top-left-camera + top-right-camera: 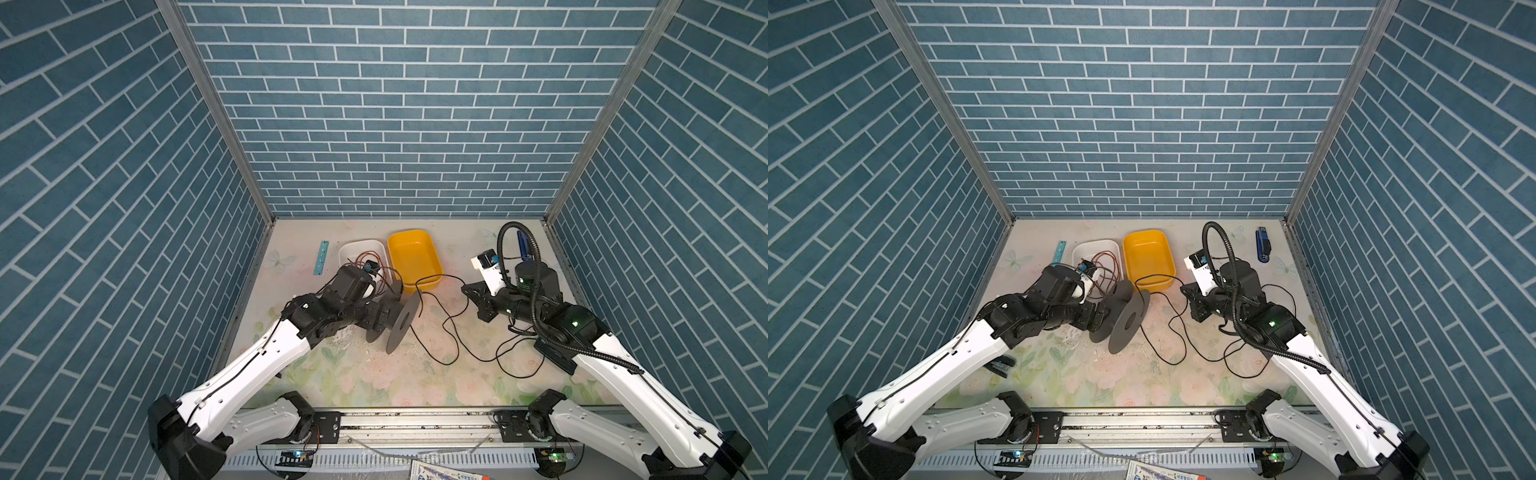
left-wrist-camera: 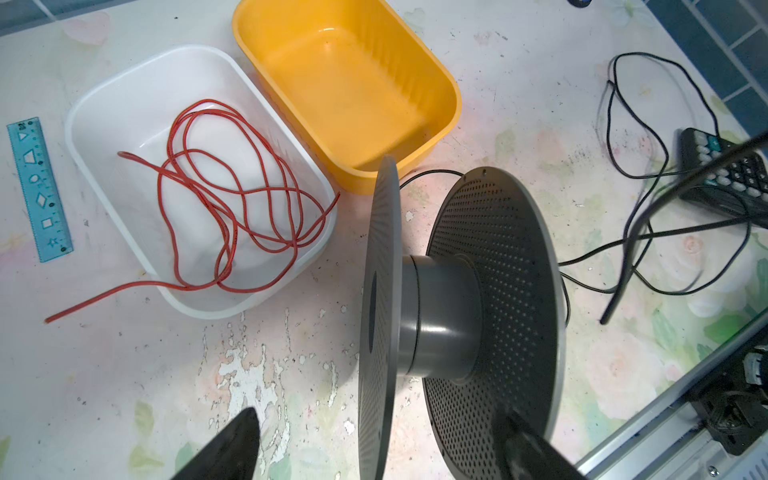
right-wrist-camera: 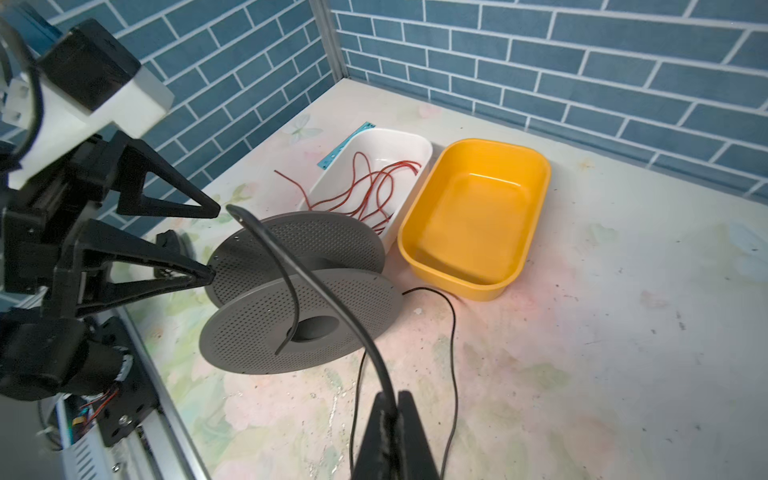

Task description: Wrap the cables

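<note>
Next, my right gripper brings the cable's loose end over the middle of the spool, as it hangs outside the spool's edge, so my left gripper can pinch it against the spool's other edge (image 2: 384, 304).
The black cable (image 1: 446, 364) (image 1: 1173, 364) lies in loose loops on the flowered table between the two arms. My right gripper (image 1: 465, 289) (image 3: 388, 401) is shut on the cable (image 3: 332, 297) close to one end; a short free tail arcs over and hangs in front of the grey spool (image 3: 299, 316). The spool (image 1: 402, 320) (image 2: 440, 307), with two perforated flanges and a bare hub, stands on its flange rims. My left gripper (image 2: 380, 453) (image 3: 214, 241) is open, a finger on either side of the spool's near edge, gripping nothing.
Behind the spool are a white tub (image 1: 361, 245) holding a reddish-brown wire (image 2: 232, 187) and an empty yellow tub (image 1: 411, 253). A blue ruler (image 1: 321, 257) lies at back left, a blue stapler (image 1: 1262, 245) at back right, a black remote (image 2: 723, 174) under the right arm.
</note>
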`<state>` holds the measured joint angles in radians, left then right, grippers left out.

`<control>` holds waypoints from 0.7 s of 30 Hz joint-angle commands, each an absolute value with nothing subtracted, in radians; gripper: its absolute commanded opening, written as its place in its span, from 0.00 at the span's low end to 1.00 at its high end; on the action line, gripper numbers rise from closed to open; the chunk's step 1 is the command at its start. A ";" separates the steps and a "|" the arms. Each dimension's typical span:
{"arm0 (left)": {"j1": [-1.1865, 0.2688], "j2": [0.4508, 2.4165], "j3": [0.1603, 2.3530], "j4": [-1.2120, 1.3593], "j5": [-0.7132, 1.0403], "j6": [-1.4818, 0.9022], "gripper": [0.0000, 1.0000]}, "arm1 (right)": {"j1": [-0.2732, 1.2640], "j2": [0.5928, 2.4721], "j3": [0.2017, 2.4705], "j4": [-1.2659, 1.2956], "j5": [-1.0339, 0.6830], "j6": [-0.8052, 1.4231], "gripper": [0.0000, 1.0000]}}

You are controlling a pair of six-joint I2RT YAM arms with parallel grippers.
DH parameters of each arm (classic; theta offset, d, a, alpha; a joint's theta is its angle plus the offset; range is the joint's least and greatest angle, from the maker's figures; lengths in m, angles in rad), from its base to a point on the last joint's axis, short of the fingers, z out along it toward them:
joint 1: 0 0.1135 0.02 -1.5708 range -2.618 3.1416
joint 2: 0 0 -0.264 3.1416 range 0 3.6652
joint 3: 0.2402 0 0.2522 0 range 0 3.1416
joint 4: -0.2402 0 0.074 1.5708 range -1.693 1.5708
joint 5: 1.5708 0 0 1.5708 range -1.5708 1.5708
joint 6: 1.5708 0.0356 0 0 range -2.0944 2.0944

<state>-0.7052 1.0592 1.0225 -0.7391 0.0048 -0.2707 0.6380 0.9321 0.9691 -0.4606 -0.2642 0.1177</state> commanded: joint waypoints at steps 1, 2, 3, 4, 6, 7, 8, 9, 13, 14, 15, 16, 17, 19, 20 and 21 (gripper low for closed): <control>-0.701 0.986 0.973 -0.789 0.021 -0.331 0.88 | 0.664 0.941 1.007 -0.440 -0.381 0.187 0.00; -0.702 0.966 0.953 -0.789 0.032 -0.346 0.84 | 0.677 0.946 1.012 -0.432 -0.392 0.201 0.00; -0.701 0.946 0.937 -0.786 0.037 -0.359 0.81 | 0.690 0.952 1.016 -0.422 -0.398 0.214 0.00; -0.700 0.927 0.921 -0.786 0.035 -0.374 0.78 | 0.709 0.960 1.018 -0.410 -0.408 0.227 0.00; -0.698 0.901 0.896 -0.800 0.020 -0.404 0.75 | 0.756 0.989 1.024 -0.394 -0.408 0.244 0.00; -0.698 0.894 0.887 -0.806 0.016 -0.418 0.75 | 0.780 1.004 1.029 -0.388 -0.398 0.249 0.00; -0.697 0.885 0.877 -0.815 0.010 -0.434 0.74 | 0.810 1.024 1.030 -0.378 -0.380 0.254 0.00; -0.698 0.878 0.869 -0.821 0.006 -0.451 0.74 | 0.834 1.043 1.033 -0.373 -0.365 0.257 0.00; -0.698 0.839 0.850 -0.865 -0.012 -0.500 0.74 | 0.911 1.136 1.046 -0.351 -0.301 0.270 0.00; -0.698 0.826 0.850 -0.885 -0.019 -0.506 0.74 | 0.923 1.156 1.047 -0.343 -0.281 0.275 0.00; -0.698 0.816 0.848 -0.900 -0.025 -0.512 0.74 | 0.930 1.170 1.045 -0.334 -0.261 0.282 0.00; -0.698 0.803 0.845 -0.913 -0.029 -0.513 0.75 | 0.935 1.184 1.045 -0.327 -0.242 0.292 0.00; -0.697 0.792 0.844 -0.926 -0.033 -0.515 0.76 | 0.938 1.196 1.042 -0.320 -0.225 0.299 0.00; -0.698 0.774 0.847 -0.946 -0.038 -0.518 0.76 | 0.940 1.214 1.040 -0.314 -0.188 0.311 0.00; -0.698 0.767 0.847 -0.949 -0.038 -0.517 0.76 | 0.940 1.224 1.038 -0.315 -0.164 0.315 0.00; -0.698 0.762 0.844 -0.946 -0.036 -0.513 0.77 | 0.940 1.230 1.037 -0.315 -0.147 0.315 0.00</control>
<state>-0.7033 0.7776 0.8520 -0.8993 -0.0154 -0.4999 0.9360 1.2201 0.9901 -0.3470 -0.2344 0.2741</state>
